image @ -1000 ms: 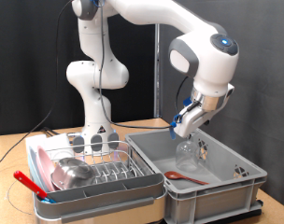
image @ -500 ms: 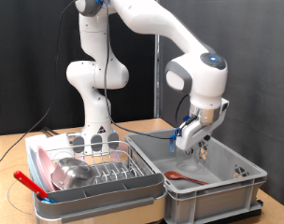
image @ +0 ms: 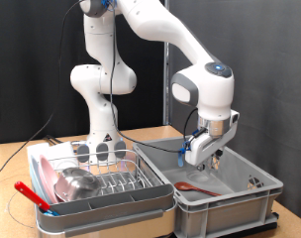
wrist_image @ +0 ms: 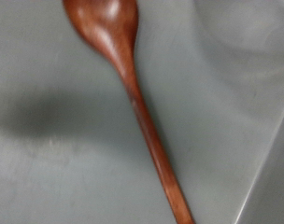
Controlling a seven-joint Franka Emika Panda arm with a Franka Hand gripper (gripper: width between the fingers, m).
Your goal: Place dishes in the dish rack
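Observation:
The reddish-brown spoon lies in the grey tub. I need to next lower my gripper to the middle of the reddish-brown spoon's handle (image: 202, 190) (wrist_image: 155, 147) and close it there.
My gripper (image: 208, 162) hangs at about rim height over the grey plastic tub (image: 245, 198), well above a reddish-brown long-handled spoon (image: 193, 186) lying on the tub floor. The wrist view shows that spoon (wrist_image: 133, 84) close up, bowl end at one edge. A clear glass (wrist_image: 245, 47) stands blurred beside it; in the exterior view the hand mostly hides the glass. No fingers show in the wrist view. The chrome wire dish rack (image: 121, 183) stands to the exterior view's left of the tub. It holds a pink plate (image: 44, 171) and a steel bowl (image: 76, 183).
Grey utensil cups (image: 101, 151) sit along the rack's front. A red-handled utensil leans out of the cup at the rack's front left corner. The robot's base column (image: 101, 89) stands behind the rack. The tub walls stand around the spoon and the glass.
The gripper has come down toward the tub and shifted slightly to the exterior view's left, from above the glass to over the spoon.

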